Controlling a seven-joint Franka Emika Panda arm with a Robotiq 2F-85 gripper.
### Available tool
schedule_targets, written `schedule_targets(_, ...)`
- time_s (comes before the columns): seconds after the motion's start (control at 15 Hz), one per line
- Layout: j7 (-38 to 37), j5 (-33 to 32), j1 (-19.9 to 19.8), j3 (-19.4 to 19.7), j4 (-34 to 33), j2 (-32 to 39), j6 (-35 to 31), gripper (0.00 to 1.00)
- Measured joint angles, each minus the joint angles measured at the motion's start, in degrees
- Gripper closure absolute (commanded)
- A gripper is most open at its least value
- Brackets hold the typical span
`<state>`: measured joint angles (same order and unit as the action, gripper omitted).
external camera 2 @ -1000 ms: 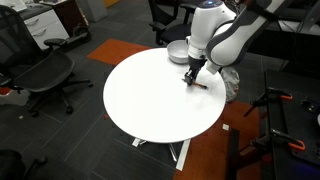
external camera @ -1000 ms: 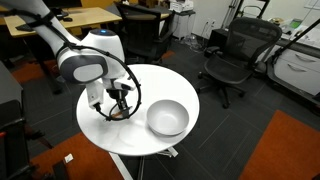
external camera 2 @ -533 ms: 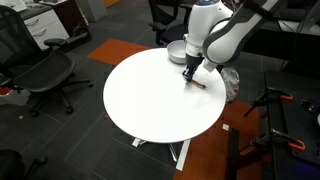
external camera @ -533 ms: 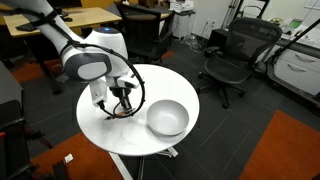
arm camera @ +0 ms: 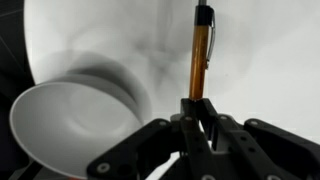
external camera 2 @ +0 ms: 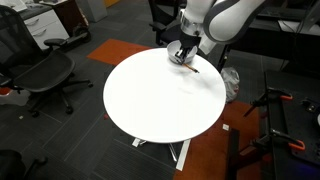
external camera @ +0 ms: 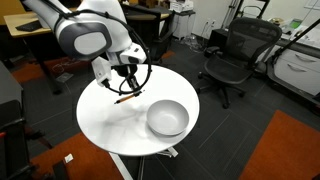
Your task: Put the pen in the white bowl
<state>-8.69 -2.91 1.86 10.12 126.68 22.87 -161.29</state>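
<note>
Next, I let go of the pen on the inside bottom of the white bowl [external camera: 163,122] [arm camera: 76,130], near its middle.
My gripper [external camera: 128,88] is shut on the pen [external camera: 127,98], a thin orange-brown stick with a dark tip, and holds it in the air above the round white tabletop [external camera: 105,125]. In the wrist view the pen [arm camera: 200,55] sticks out from between the shut fingers [arm camera: 198,108]. The white bowl [external camera: 167,118] stands on the table beside the gripper and shows in the wrist view [arm camera: 70,125] at the lower left. In an exterior view the gripper [external camera 2: 183,58] with the pen [external camera 2: 190,68] hangs over the table's far edge, and the arm hides part of the bowl.
Black office chairs [external camera: 229,58] stand around the table; another [external camera 2: 42,72] is at the left. Wooden desks [external camera: 70,20] are behind the arm. An orange carpet patch [external camera: 280,145] lies on the floor.
The gripper has lifted the pen off the tabletop and risen, moving a little toward the bowl. The bowl has not moved.
</note>
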Motion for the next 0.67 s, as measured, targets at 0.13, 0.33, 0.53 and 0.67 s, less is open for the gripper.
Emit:
schedule_targets(0.13,-1.9,-2.6,0.6,2.5,-0.2,-2.7,0.1,0.97)
schedule_targets(0.33,-3.1,-6.2,0.6,5.8,-2.1,-4.6,0.8,0.97)
schedule_targets(0.53,-3.0,-8.3,-0.5,6.9,-6.3,-4.4,4.0,0.97)
schedule_targets(0.67,-2.3,-8.5,-1.3,6.8,-9.9,-3.4,7.7,0.97)
